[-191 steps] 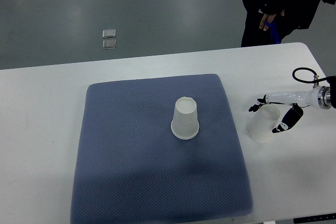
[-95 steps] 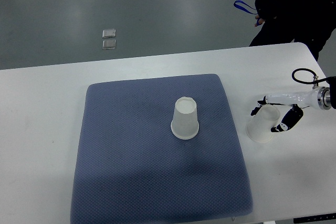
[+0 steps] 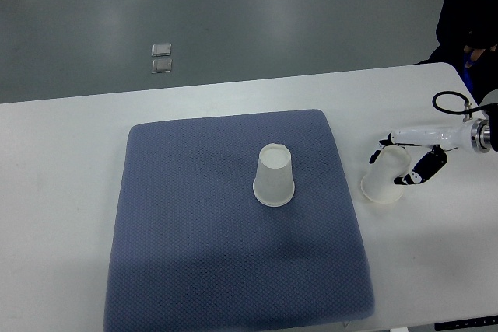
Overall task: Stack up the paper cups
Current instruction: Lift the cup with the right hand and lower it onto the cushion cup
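Note:
The white paper cup in my right gripper will be let go over the upside-down cup on the blue-grey mat [image 3: 275, 150].
One white paper cup [image 3: 275, 176] stands upside down near the middle of the blue-grey mat [image 3: 194, 231]. A second white paper cup [image 3: 384, 179] is upside down just right of the mat, its mouth facing down toward the white table. My right hand [image 3: 405, 162] comes in from the right edge, and its black-tipped fingers are curled around the base end of this cup. The left arm is not in view.
The white table [image 3: 62, 192] carries the mat. A person in dark clothes [image 3: 471, 5] stands at the far right corner behind the table. Two small metal plates [image 3: 162, 57] are set in the grey floor beyond.
The second cup and my right hand shifted slightly up and left, and the cup tilted a little. The person at the back moved to the right.

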